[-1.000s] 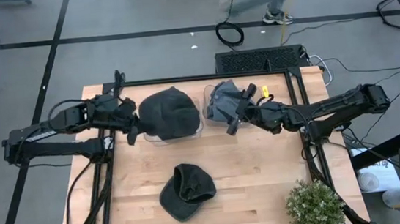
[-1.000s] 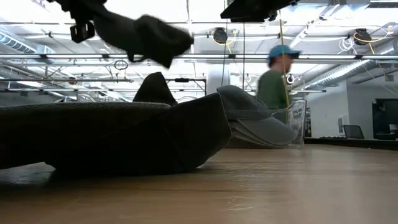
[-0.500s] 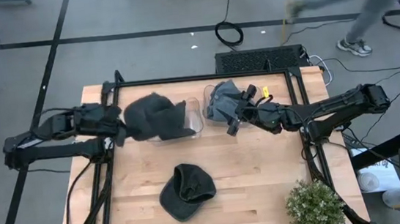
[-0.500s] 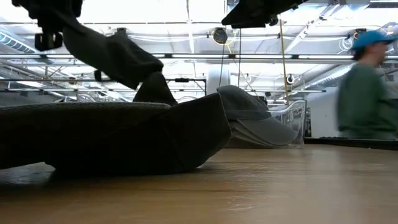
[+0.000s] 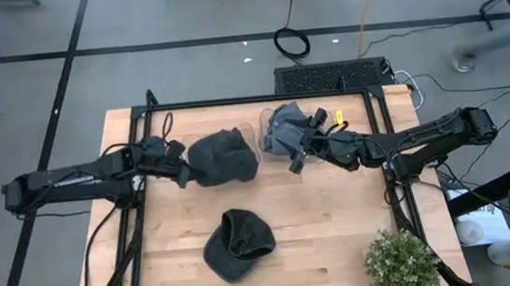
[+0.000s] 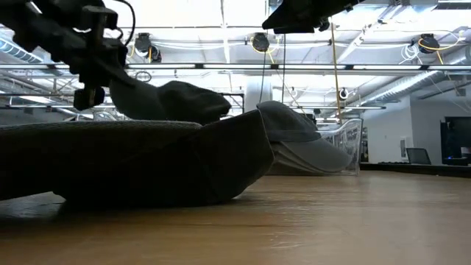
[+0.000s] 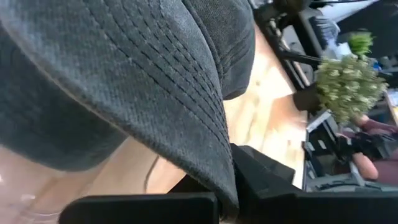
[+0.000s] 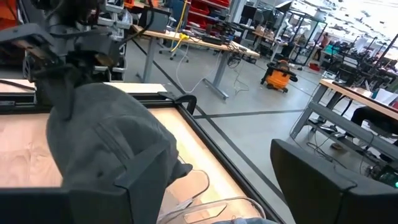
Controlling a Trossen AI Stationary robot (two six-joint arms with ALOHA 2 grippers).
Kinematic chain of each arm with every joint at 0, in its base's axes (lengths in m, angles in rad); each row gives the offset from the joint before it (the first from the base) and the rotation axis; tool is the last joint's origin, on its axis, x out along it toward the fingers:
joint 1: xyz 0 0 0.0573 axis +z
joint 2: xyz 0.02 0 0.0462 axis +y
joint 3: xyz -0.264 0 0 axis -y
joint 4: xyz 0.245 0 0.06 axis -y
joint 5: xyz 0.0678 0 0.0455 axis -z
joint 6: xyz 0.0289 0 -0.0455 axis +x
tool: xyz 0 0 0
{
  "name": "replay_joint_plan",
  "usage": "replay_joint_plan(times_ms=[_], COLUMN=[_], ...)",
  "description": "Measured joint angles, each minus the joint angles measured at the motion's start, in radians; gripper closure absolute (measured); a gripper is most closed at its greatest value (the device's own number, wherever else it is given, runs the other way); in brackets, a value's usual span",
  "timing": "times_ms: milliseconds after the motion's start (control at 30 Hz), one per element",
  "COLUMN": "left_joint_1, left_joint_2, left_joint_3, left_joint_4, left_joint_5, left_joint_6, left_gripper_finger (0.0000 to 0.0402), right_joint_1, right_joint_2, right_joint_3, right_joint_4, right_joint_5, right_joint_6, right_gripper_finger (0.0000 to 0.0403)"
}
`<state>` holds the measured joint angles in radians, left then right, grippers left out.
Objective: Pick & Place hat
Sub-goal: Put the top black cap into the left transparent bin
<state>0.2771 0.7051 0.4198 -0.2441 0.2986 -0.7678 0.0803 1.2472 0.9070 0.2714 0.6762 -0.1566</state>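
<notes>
Next, my left gripper should lower the hat [image 5: 228, 151] into the bin and let it go, as it holds the dark grey hat's stitched edge with the hat high over its clear bin.
My left gripper [image 5: 182, 166] is shut on a dark grey hat [image 5: 224, 157], which it holds over a clear bin [image 5: 253, 134] at the table's far middle. The low view shows that hat [image 6: 176, 100] raised, its underside hidden behind a nearer hat. A lighter grey hat [image 5: 280, 129] lies in a second clear bin to the right. My right gripper [image 5: 295, 158] hovers open at that hat's near side, well above it, with nothing between its fingers. Another dark hat [image 5: 238, 244] lies on the table near the front middle. My left gripper pinches the edge of the dark hat's stitched brim [image 7: 214, 163] between its two fingers [image 7: 261, 186]. The fingers come from the table's left, slanting down. The crown hangs beyond the fingers toward the right, over the bin; whether it rests on the bin, I cannot tell.
A black frame rail [image 5: 232, 101] runs along the table's far and side edges. A potted plant [image 5: 401, 262] stands at the near right corner. Bare wood [image 5: 337, 219] lies between the front hat and the plant.
My left gripper has come down with the dark hat, swinging first toward the table's left edge and then back right, and has rolled somewhat. The hat now hangs lower over the left bin. A person has walked off to the right behind the table.
</notes>
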Motion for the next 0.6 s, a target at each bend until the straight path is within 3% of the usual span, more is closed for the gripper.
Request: replay_joint_plan(times_ms=[300,400,600], left_joint_1=[0.092,0.11,0.139], left_joint_2=[0.013,0.013,0.02], left_joint_3=[0.107,0.151,0.148], left_joint_4=[0.007,-0.058,-0.233], left_joint_5=[0.068,0.066,-0.064], left_joint_6=[0.074,0.121,0.144], left_gripper_finger=[0.0391,0.0394,0.0394], right_joint_1=[0.0,0.0,-0.006], right_joint_2=[0.0,0.0,0.0], right_joint_3=[0.0,-0.001,-0.043], right_joint_4=[-0.012,-0.016,0.025], right_joint_5=[0.0,0.0,-0.001], right_joint_6=[0.014,0.014,0.014], right_gripper_finger=[0.014,0.014,0.014])
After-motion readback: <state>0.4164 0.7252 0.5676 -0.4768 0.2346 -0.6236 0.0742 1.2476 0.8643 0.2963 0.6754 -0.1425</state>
